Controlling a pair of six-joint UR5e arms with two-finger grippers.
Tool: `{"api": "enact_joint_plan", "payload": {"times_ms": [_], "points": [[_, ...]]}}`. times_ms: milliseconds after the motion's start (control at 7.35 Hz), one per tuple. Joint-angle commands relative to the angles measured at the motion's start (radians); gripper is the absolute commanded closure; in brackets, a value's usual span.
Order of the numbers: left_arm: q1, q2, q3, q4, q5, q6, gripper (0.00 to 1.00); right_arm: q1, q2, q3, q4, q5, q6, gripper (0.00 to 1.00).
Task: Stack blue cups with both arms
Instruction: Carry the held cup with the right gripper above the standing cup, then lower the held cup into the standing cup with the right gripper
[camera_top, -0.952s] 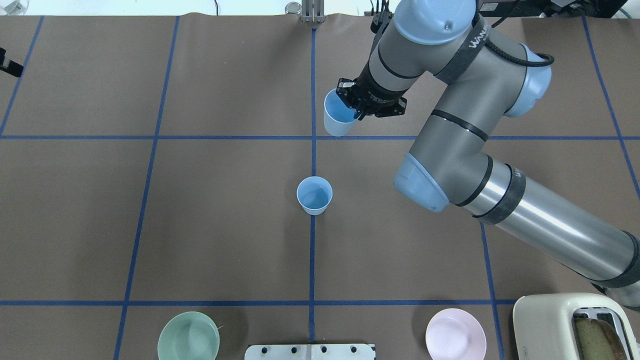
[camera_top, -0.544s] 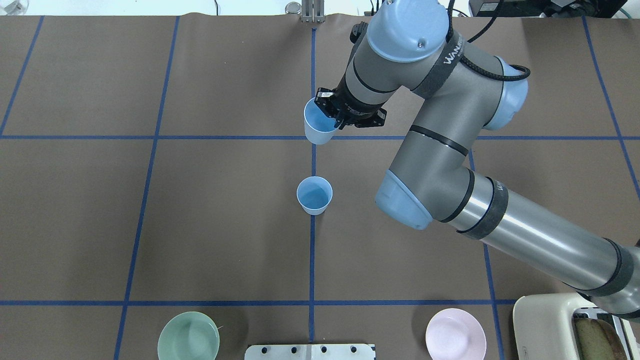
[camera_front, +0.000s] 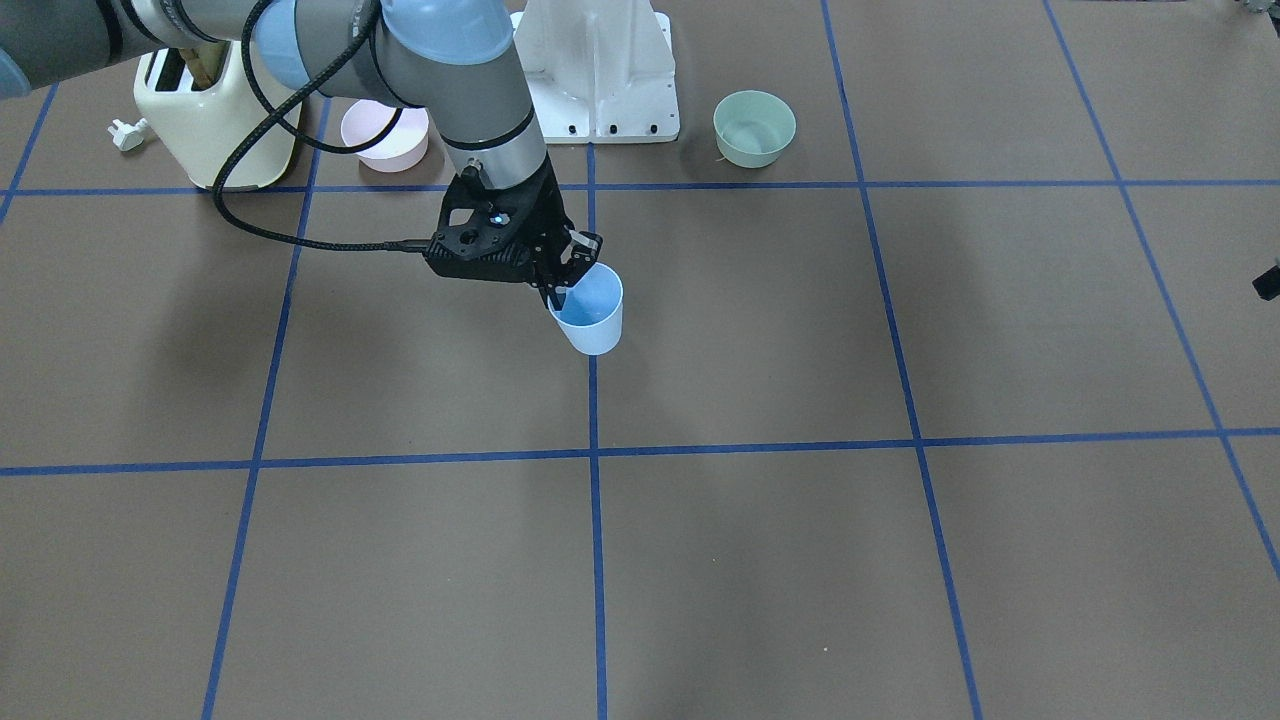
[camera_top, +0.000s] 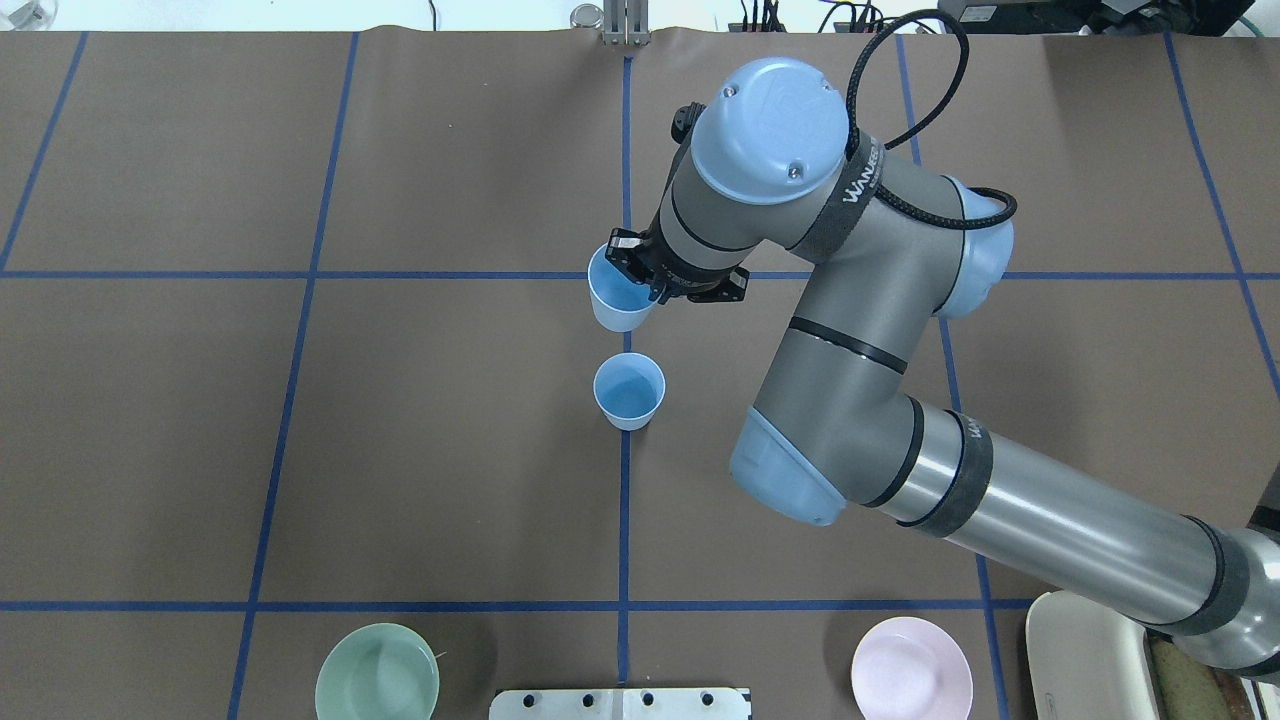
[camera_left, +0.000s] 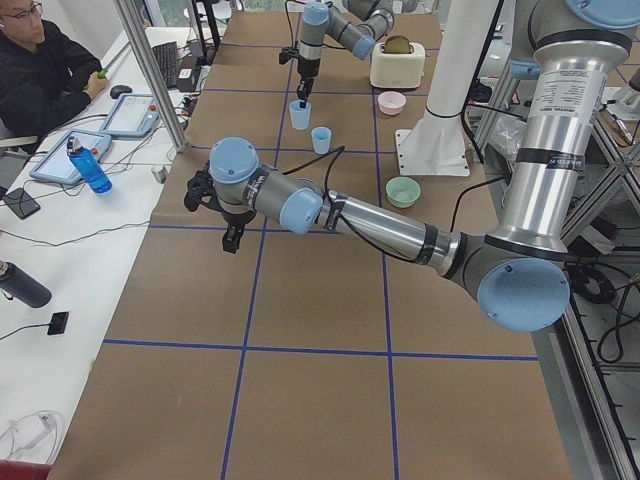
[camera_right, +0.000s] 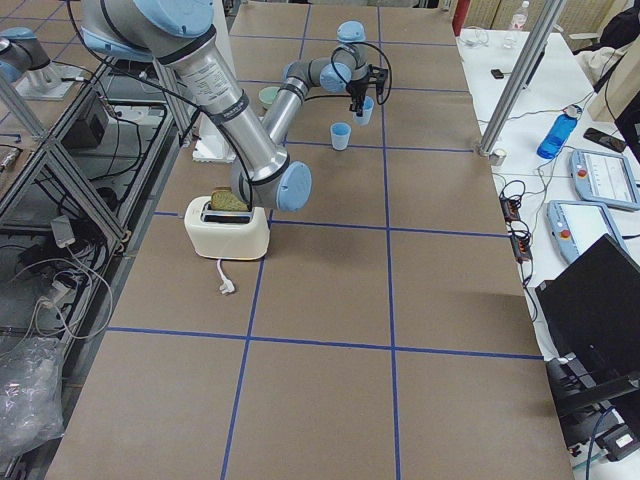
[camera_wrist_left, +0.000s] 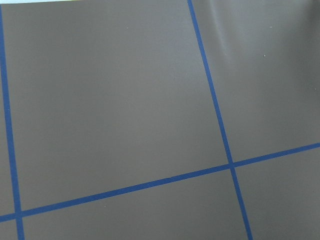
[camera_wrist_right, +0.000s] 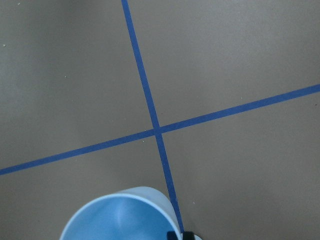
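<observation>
I will release my right gripper's blue cup inside the other blue cup (camera_front: 587, 295) on the centre tape line. The held cup is still upright above the table.
My right gripper (camera_top: 650, 286) is shut on the rim of one blue cup (camera_top: 613, 297) and holds it upright above the table. It also shows in the front view (camera_front: 556, 293) with that cup (camera_front: 592, 318). The other blue cup (camera_top: 628, 390) stands upright on the centre tape line, just nearer the robot than the held one and apart from it. The right wrist view shows the held cup's rim (camera_wrist_right: 120, 215). My left gripper (camera_left: 231, 238) hangs over the table's left part, far from both cups. I cannot tell if it is open or shut.
A green bowl (camera_top: 377, 672) and a pink bowl (camera_top: 911, 668) sit near the robot's edge, on either side of the white base (camera_front: 600, 70). A cream toaster (camera_front: 215, 120) stands at the robot's right. An operator (camera_left: 40, 70) sits beyond the far edge.
My right arm has carried the held cup left and toward the robot, closer to the standing cup. The standing cup has not moved.
</observation>
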Motion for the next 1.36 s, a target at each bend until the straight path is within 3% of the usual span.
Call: {"api": "enact_joint_plan", "payload": {"times_ms": [0, 680, 1224], "points": [[0.001, -0.001, 0.016, -0.001, 0.000, 0.001, 0.03, -0.024, -0.010, 0.068, -0.073, -0.009, 0.007, 1.00], [0.001, -0.006, 0.026, -0.001, 0.002, 0.001, 0.03, -0.104, -0.052, 0.077, -0.075, -0.104, 0.007, 1.00], [0.002, -0.011, 0.027, -0.001, 0.003, 0.001, 0.03, -0.116, -0.055, 0.079, -0.075, -0.109, 0.007, 1.00]]}}
